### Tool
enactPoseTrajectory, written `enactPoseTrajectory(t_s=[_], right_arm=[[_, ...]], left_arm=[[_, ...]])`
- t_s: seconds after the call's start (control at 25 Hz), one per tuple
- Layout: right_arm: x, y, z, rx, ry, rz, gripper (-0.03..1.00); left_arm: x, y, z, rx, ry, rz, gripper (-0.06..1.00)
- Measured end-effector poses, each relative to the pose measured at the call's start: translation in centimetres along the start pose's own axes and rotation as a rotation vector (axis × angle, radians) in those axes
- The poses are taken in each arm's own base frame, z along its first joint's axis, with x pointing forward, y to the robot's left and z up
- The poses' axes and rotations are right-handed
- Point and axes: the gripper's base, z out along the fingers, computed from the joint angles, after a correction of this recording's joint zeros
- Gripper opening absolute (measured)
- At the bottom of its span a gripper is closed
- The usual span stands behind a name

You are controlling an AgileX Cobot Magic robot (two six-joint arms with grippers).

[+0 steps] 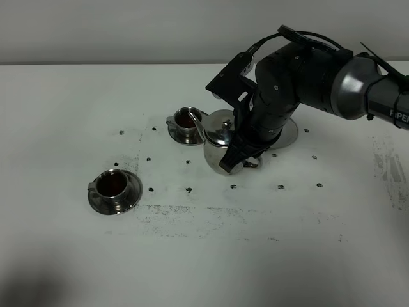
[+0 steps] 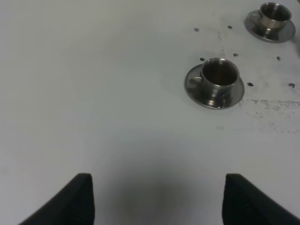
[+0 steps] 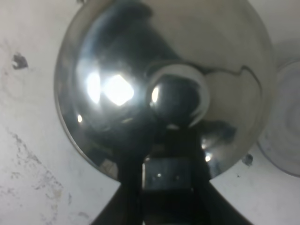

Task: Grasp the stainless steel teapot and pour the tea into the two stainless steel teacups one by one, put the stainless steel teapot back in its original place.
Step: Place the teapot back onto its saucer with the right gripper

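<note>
My right gripper has the steel teapot to place. Next, I set it down on the flat steel disc [image 1: 273, 133].
The steel teapot [image 1: 219, 146] hangs a little above the table in my right gripper [image 1: 246, 153], which is shut on its loop handle. The pot leans toward the far teacup [image 1: 186, 119], its thin spout reaching that cup's rim. Dark tea shows in this cup and in the near teacup [image 1: 115, 185]; each stands on a saucer. The right wrist view is filled by the pot's lid and knob [image 3: 176, 96], with my fingers [image 3: 166, 185] below it. The flat steel disc [image 1: 289, 132] lies behind my right arm, partly hidden. My left gripper [image 2: 157, 201] is open and empty, well short of the near cup [image 2: 220, 77].
The white table [image 1: 268, 256] carries small dark screw holes and scuff marks around the cups. The far cup also shows in the left wrist view [image 2: 274, 15]. The disc's edge shows in the right wrist view [image 3: 286, 126]. My bulky right arm [image 1: 300, 77] hangs over the back right.
</note>
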Motion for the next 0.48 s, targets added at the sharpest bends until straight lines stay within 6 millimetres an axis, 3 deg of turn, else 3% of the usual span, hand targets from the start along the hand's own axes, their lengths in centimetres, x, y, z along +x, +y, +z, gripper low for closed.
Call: enactPoseTrajectory(t_s=[0.2, 0.32, 0.48], right_arm=[[0.0, -1.0, -2.2, 0.048, -0.040, -0.005, 0.20], [0.3, -3.5, -3.9, 0.083, -0.067, 0.051, 0.20], [1.3, -7.1, -4.6, 0.124, -0.063, 0.133, 0.20]], left_arm=[[0.0, 0.0, 0.0, 0.000, 0.000, 0.000, 0.56], [0.0, 0.0, 0.0, 0.000, 0.000, 0.000, 0.56], [0.0, 0.0, 0.0, 0.000, 0.000, 0.000, 0.56]])
